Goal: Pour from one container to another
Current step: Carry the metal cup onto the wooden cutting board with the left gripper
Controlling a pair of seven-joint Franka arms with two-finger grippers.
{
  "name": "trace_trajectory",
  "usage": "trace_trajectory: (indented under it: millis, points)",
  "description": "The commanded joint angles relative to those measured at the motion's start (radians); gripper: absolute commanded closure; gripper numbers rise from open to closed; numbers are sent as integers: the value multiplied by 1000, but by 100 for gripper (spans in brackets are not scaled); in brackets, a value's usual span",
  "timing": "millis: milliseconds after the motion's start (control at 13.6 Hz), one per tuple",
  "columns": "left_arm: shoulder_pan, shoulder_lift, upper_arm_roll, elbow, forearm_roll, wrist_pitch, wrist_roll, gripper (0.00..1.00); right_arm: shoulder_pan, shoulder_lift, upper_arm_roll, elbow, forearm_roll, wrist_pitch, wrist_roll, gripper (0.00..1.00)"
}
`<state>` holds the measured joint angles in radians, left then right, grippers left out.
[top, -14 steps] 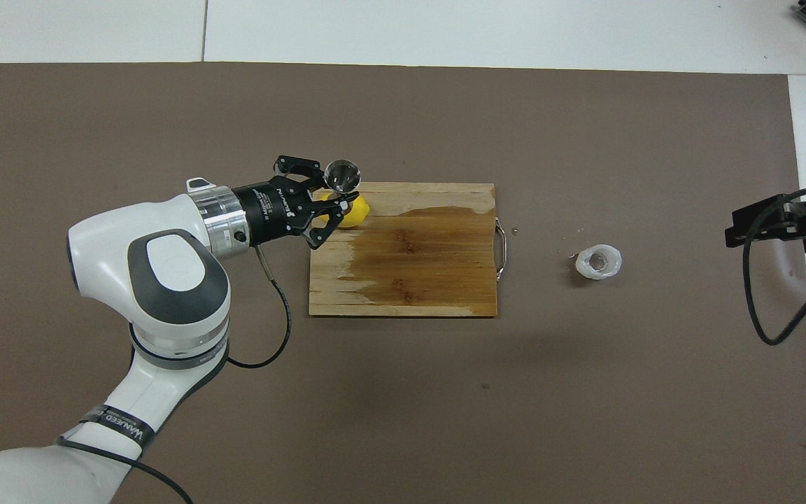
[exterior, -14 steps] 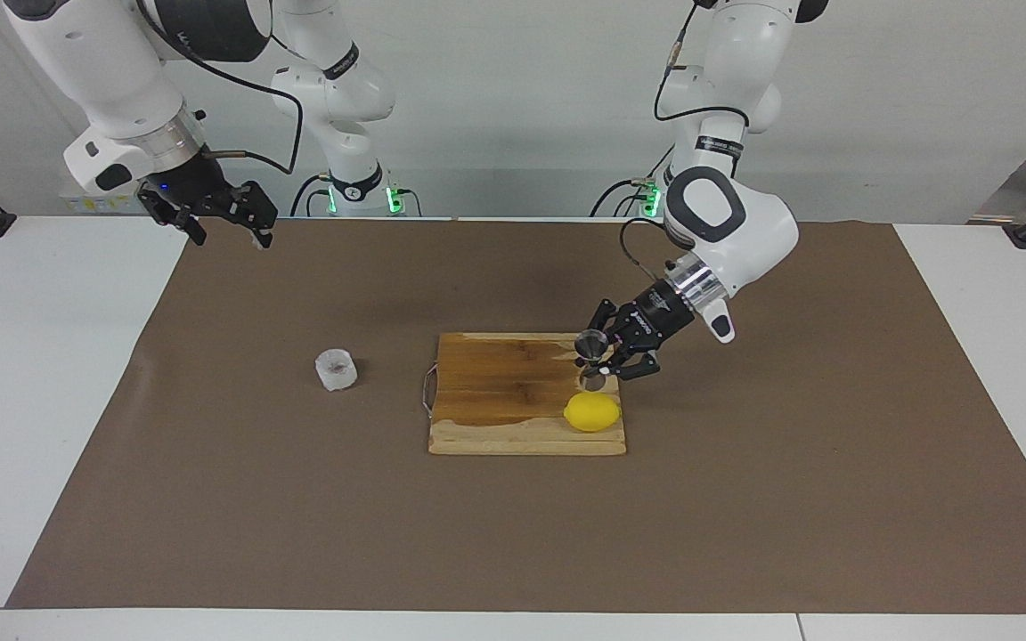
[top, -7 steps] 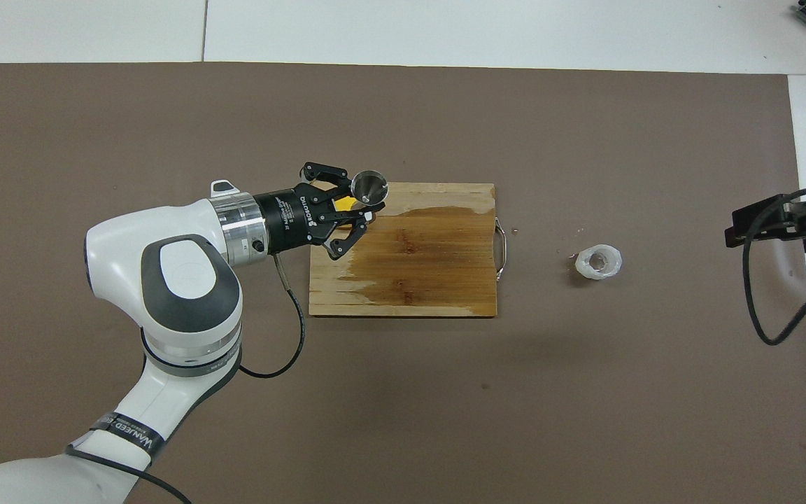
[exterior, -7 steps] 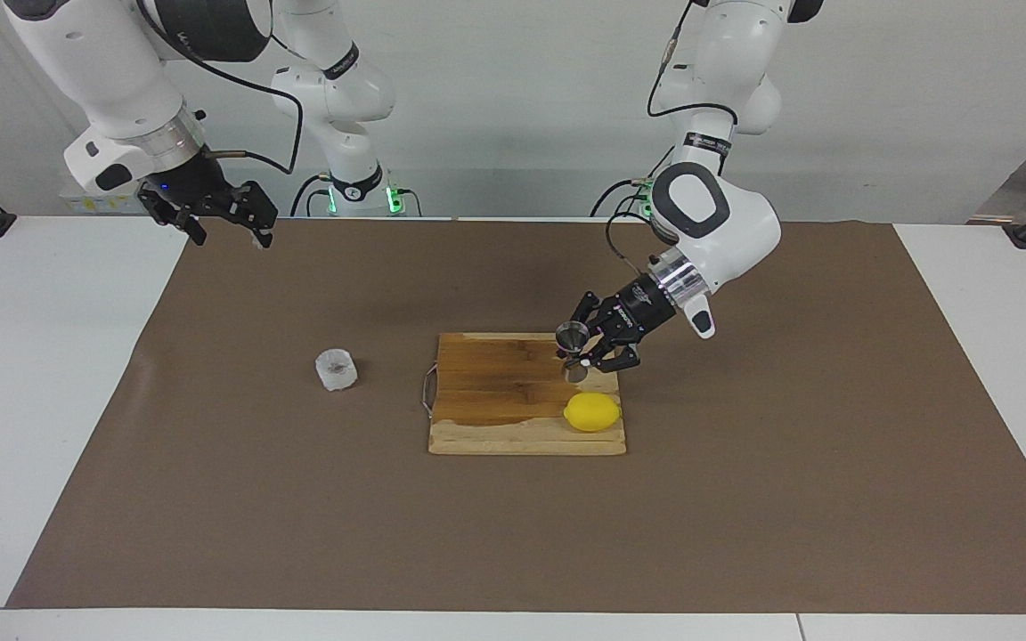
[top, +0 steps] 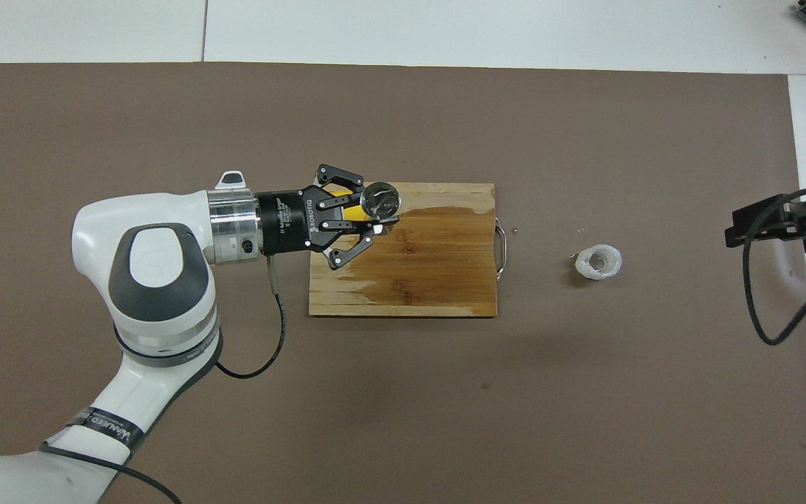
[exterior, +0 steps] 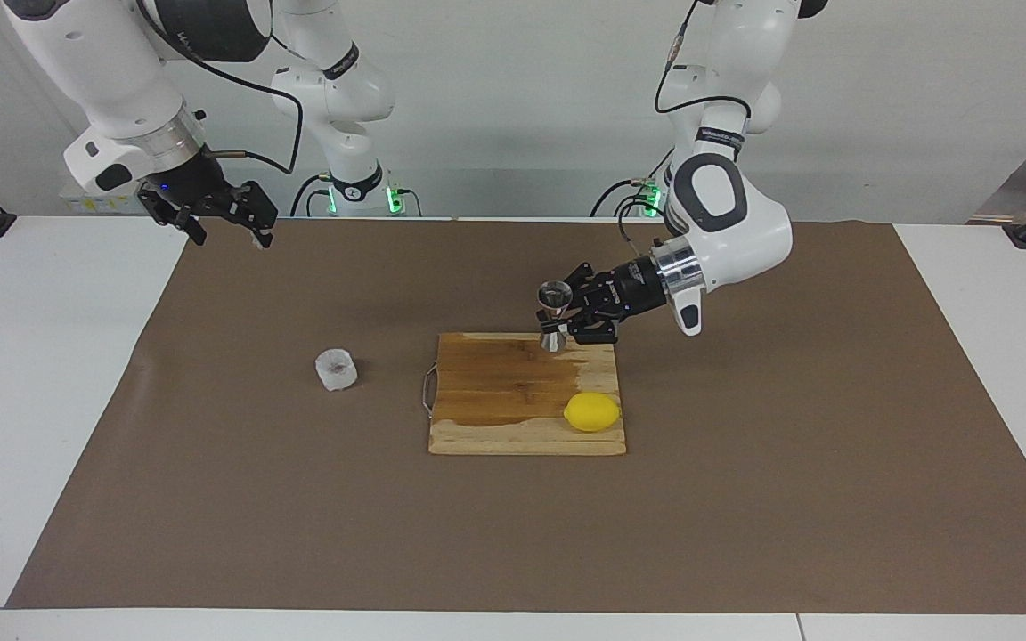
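My left gripper needs to release the steel jigger, held upright in the air now, on the darker patch in the middle of the wooden cutting board (top: 409,248).
My left gripper (exterior: 564,320) is shut on the shiny steel jigger (exterior: 554,316) at its narrow waist. It holds the jigger upright in the air over the wooden cutting board (exterior: 495,392). The overhead view shows the jigger's open mouth (top: 380,201) and the gripper (top: 375,214) over the board (top: 431,266). The whitish plastic cup (exterior: 337,369) with something brownish inside stands on the brown mat, off the board toward the right arm's end; it also shows in the overhead view (top: 599,262). My right gripper (exterior: 228,218) waits, open and empty, over the middle of the mat's edge at its own end.
A yellow lemon (exterior: 592,412) lies on the board's corner, farther from the robots than the jigger; in the overhead view the lemon (top: 351,212) is mostly hidden under my left gripper. The board has a wire handle (exterior: 427,392) facing the cup. The brown mat (exterior: 745,499) covers the table.
My left gripper has lifted the jigger away from the lemon and carried it toward the right arm's end over the board. Its wrist has levelled. The right arm and cup have not moved.
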<state>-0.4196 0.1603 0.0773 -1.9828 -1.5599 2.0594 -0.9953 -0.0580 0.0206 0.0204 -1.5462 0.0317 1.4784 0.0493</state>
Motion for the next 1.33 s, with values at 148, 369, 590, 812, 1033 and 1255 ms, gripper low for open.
trace_trajectory:
  millis: [148, 369, 590, 812, 1033, 1255]
  points:
    - [-33, 42, -5, -45, -175, -15, 216, 100, -9, -1, 4, 0, 19, 6, 9, 0]
    - [-63, 74, -7, -42, -219, 2, 241, 100, -9, -1, 4, 0, 19, 6, 9, 0]
    - [-114, 114, -7, -47, -268, 81, 242, 100, -9, -1, 4, 0, 19, 6, 9, 0]
    - [-123, 148, -7, -45, -330, 105, 279, 100, -9, -1, 4, 0, 19, 6, 9, 0]
    - [-126, 174, -7, -47, -361, 143, 280, 100, -9, -1, 3, 0, 19, 6, 9, 0]
    - [-126, 234, -7, -37, -429, 123, 373, 100, -9, -1, 4, 0, 19, 6, 9, 0]
